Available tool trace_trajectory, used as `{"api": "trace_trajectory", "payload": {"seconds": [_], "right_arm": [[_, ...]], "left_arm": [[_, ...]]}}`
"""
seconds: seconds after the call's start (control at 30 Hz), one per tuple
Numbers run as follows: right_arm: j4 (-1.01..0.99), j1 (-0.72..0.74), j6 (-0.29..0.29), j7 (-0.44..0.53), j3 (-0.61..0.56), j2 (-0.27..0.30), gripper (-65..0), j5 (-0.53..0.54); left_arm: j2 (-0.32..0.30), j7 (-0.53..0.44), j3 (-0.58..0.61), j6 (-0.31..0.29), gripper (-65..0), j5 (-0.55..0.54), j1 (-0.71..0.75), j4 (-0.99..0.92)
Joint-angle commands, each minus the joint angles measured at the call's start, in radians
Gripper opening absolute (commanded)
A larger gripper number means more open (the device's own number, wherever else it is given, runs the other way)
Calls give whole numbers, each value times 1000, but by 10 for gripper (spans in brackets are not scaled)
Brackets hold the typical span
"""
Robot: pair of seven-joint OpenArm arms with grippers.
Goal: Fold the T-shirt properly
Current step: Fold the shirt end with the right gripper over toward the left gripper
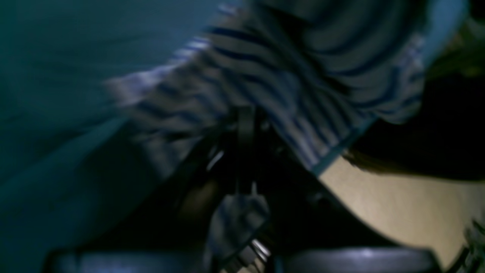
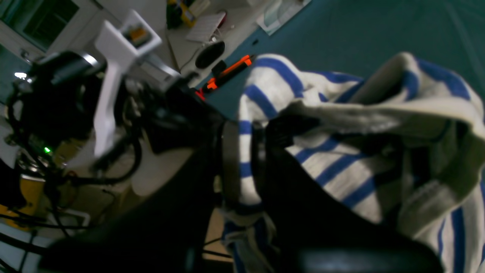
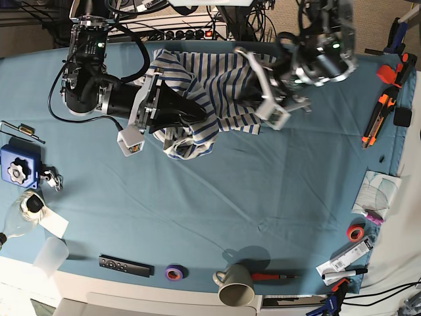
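I will release the T-shirt's fold with my right gripper at the shirt's far edge point(image 3: 262, 120), toward its left end, with my left gripper clear of the shirt.
The T-shirt point(image 3: 217, 85), white with blue stripes, lies bunched on the far middle of the teal table cloth point(image 3: 276, 191), one side lifted by my right gripper. My right gripper point(image 3: 187, 122), on the base view's left, is shut on a fold of the shirt. In the right wrist view the striped cloth point(image 2: 341, 163) runs between the dark fingers of that gripper point(image 2: 246, 167). My left gripper point(image 3: 253, 92) is above the shirt's other side, holding nothing. The left wrist view is dark and blurred, with striped fabric point(image 1: 303, 76) beyond the fingers of this shut gripper point(image 1: 246, 129).
A mug point(image 3: 235, 284), a remote point(image 3: 125, 265) and a purple tape roll point(image 3: 174, 272) lie along the near edge. Orange-black tools point(image 3: 376, 118) and red tape point(image 3: 356, 232) sit at the right. A blue device point(image 3: 16, 168), a bottle point(image 3: 20, 217) and a cup point(image 3: 51, 253) stand at the left.
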Motion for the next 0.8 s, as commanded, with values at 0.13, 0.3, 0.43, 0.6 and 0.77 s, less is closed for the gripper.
{"api": "trace_trajectory", "payload": {"seconds": [0.13, 0.3, 0.43, 0.6, 0.77], "right_arm": [[14, 18, 1, 25, -116, 5, -650, -149], [11, 61, 1, 54, -269, -4, -650, -384], [-31, 109, 1, 113, -345, -81, -650, -460], [-165, 190, 1, 105, -427, -174, -650, -500], [-219, 227, 1, 92, -461, -194, -650, -522]], "left_arm": [[-4, -14, -197, 58, -650, -16, 41, 26], [-6, 2, -366, 55, -650, -90, 60, 26], [-6, 20, -449, 48, -650, -134, 63, 26], [-6, 19, -485, 48, -650, -132, 63, 26], [-6, 19, -484, 48, -650, -133, 62, 26]]}}
